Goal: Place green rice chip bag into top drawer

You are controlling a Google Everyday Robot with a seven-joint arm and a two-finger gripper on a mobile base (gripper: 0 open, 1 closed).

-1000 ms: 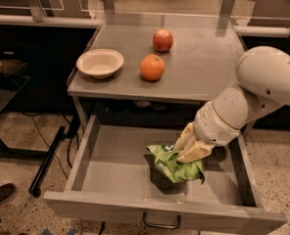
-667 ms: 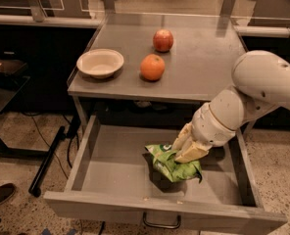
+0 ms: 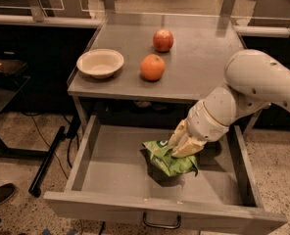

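Note:
Next, my gripper lets go of the green rice chip bag on the drawer's bottom just behind the dark loop handle (image 3: 180, 167).
The top drawer (image 3: 110, 165) is pulled wide open under the grey table, with its dark loop handle (image 3: 161, 223) at the front. The green rice chip bag (image 3: 172, 161) hangs crumpled from my gripper above the drawer floor, just right of the middle. My gripper (image 3: 182, 145) reaches down into the drawer from the right. Its tan fingers (image 3: 189, 148) are closed on the bag's upper edge. The bag's lower part hangs just above the drawer floor.
On the tabletop (image 3: 204, 67) stand a white bowl (image 3: 100, 62), an orange (image 3: 152, 67) and a red apple (image 3: 163, 39). The drawer's side walls (image 3: 84, 151) flank the bag. A dark table leg and cables are on the floor at left.
My gripper and arm have shifted slightly to the left with the bag. The bag stays low in the drawer.

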